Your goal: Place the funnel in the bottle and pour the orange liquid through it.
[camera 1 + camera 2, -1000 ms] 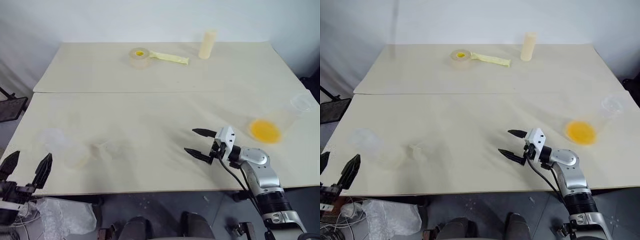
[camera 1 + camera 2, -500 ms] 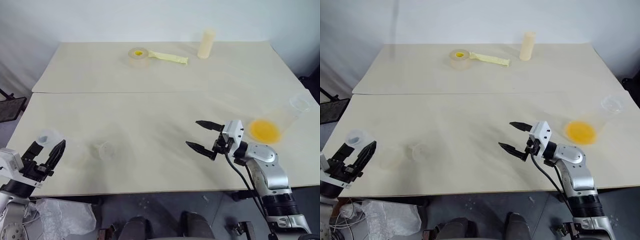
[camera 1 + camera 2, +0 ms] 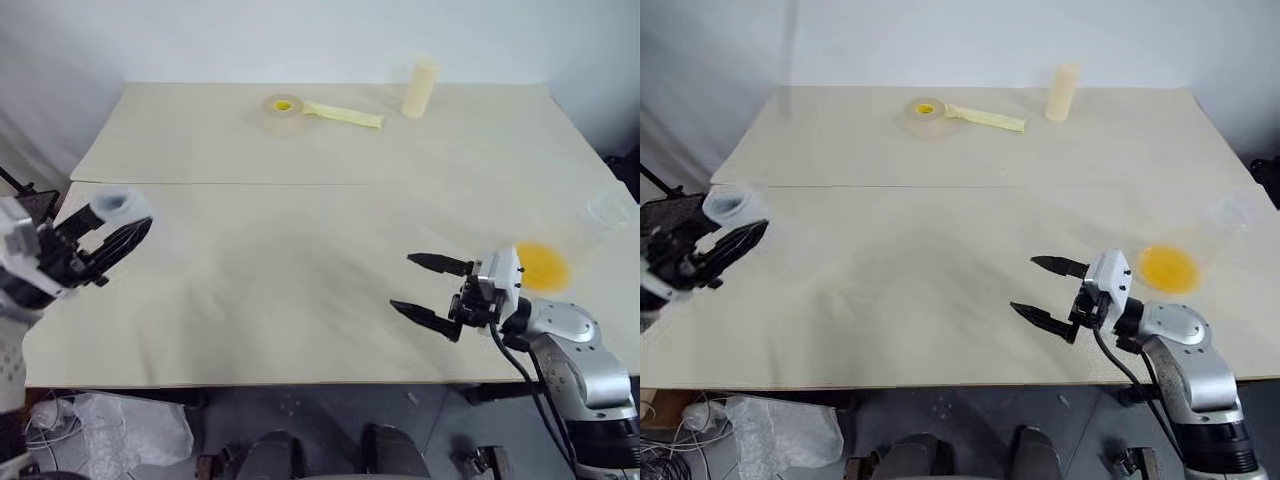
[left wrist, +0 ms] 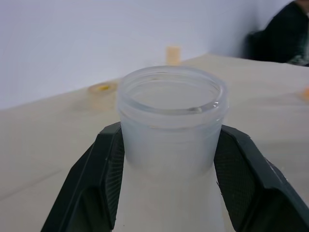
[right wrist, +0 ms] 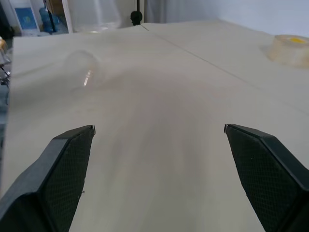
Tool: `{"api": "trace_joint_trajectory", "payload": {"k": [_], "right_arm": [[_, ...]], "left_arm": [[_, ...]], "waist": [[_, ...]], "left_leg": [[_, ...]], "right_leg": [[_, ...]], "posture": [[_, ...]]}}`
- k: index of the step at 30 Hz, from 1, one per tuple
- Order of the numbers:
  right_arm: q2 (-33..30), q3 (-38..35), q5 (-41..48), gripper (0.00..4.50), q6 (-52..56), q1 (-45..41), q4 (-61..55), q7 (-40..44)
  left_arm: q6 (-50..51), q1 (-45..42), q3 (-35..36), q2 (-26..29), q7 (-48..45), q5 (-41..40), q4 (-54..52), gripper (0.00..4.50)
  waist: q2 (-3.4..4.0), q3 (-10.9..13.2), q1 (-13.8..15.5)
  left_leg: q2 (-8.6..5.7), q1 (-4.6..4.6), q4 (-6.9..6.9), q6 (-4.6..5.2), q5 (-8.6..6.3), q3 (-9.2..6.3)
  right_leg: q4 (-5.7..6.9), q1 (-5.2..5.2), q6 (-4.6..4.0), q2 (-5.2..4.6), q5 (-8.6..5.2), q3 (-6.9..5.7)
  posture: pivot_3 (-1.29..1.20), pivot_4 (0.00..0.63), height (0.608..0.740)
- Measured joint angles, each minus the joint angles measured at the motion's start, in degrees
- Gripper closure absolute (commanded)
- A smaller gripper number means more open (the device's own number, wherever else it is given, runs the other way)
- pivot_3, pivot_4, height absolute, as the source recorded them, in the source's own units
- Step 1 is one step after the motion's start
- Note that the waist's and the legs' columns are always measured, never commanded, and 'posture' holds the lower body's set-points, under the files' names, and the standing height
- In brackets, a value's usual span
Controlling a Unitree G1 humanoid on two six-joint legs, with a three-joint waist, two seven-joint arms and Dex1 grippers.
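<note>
Next, my left gripper lets go of the bottle on the bare table [image 3: 339, 258], at a spot that is just beyond the tips of my right gripper. The bottle is now raised above the table.
My left gripper [image 3: 118, 225] is shut on the bottle [image 4: 171, 130], a clear colourless plastic one. It holds the bottle just under its open mouth [image 3: 112, 205], raised above the table's left side. The funnel [image 5: 84, 67], small and clear, lies on the table some way ahead of my right gripper [image 5: 159, 128]. My right gripper [image 3: 402, 282] hovers open over the table's front right with nothing between its fingers. The orange liquid [image 3: 543, 265] sits in the bottom of a clear conical cup [image 3: 608, 207], just right of that gripper.
At the back of the table [image 3: 300, 230] lie a tape roll [image 3: 281, 110] with a yellow strip and an upright cream cylinder [image 3: 419, 88]. A seam runs across the table between the back half and the front half.
My left gripper came up from below the table's edge, shut on the bottle and lifted it forward off the table. My right gripper drew back and rose a little, still open.
</note>
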Motion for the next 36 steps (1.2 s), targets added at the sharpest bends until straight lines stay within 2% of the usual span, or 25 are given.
{"api": "trace_joint_trajectory", "payload": {"k": [5,10,16,23,25,26,30,36], "right_arm": [[-0.2,-1.1,0.2,0.00,0.5,1.2,-1.5,-1.6],[-0.1,-2.0,0.1,0.00,0.4,2.8,-2.6,-3.6],[0.1,-2.6,0.1,0.00,0.1,5.2,-4.2,-5.4],[0.3,-2.9,-0.7,0.00,-1.4,7.4,-4.8,-7.0],[0.5,-2.9,-0.7,0.00,-1.7,7.4,-4.9,-7.4],[0.5,-2.9,-0.7,0.00,-1.8,7.6,-5.0,-7.8],[0.8,-2.9,-1.0,0.00,-1.9,7.8,-6.0,-8.6],[0.8,-2.9,-1.1,0.00,-2.0,7.8,-6.0,-9.0]], "left_arm": [[1.8,-16.6,-14.5,-4.0,-5.4,4.4,6.6,2.16],[1.8,-27.5,-25.0,-13.2,-7.5,9.5,12.5,2.16],[-0.6,-31.5,-31.6,-20.6,-6.8,16.3,17.3,2.16],[-4.6,-34.2,-32.8,-26.3,-5.8,20.9,24.5,2.16],[-5.7,-34.2,-33.8,-27.3,-6.1,21.9,25.3,1.45],[-6.7,-34.2,-34.1,-27.7,-6.4,22.5,25.9,1.31],[-8.9,-34.2,-35.3,-29.2,-7.2,24.4,26.5,0.13],[-7.5,-34.2,-35.4,-28.9,-7.4,24.6,26.0,0.06]], "waist": [[-0.10,0.1,0.5],[-0.22,0.1,0.7],[-0.31,0.2,0.5],[-0.44,0.3,0.9],[-0.46,0.3,0.9],[-0.45,0.3,0.8],[-0.46,0.3,0.9],[-0.46,0.3,0.8]], "left_leg": [[-0.08,-0.03,0.04,-0.04,0.03,0.06],[-0.10,-0.07,0.04,-0.04,0.03,0.10],[-0.06,-0.07,0.04,-0.04,0.04,0.17],[-0.08,-0.14,0.16,-0.01,0.07,0.13],[-0.08,-0.15,0.15,-0.01,0.07,0.11],[-0.07,-0.15,0.15,-0.01,0.07,0.11],[-0.07,-0.16,0.17,0.00,0.07,0.10],[-0.07,-0.16,0.17,0.00,0.07,0.09]], "right_leg": [[0.02,-0.01,0.03,0.06,0.01,-0.05],[-0.02,-0.01,0.06,0.08,0.03,-0.11],[-0.05,-0.03,0.06,0.09,0.03,-0.12],[-0.05,-0.02,0.11,0.06,0.06,-0.10],[-0.05,-0.02,0.11,0.06,0.06,-0.12],[-0.05,-0.02,0.11,0.06,0.06,-0.13],[-0.05,-0.02,0.11,0.06,0.06,-0.12],[-0.04,-0.02,0.11,0.06,0.06,-0.13]], "posture": [[0.00,0.150,0.740],[0.00,0.150,0.740],[0.00,0.150,0.740],[0.00,0.150,0.740],[0.00,0.150,0.740],[0.00,0.150,0.740],[0.00,0.150,0.740],[0.00,0.150,0.740]]}}
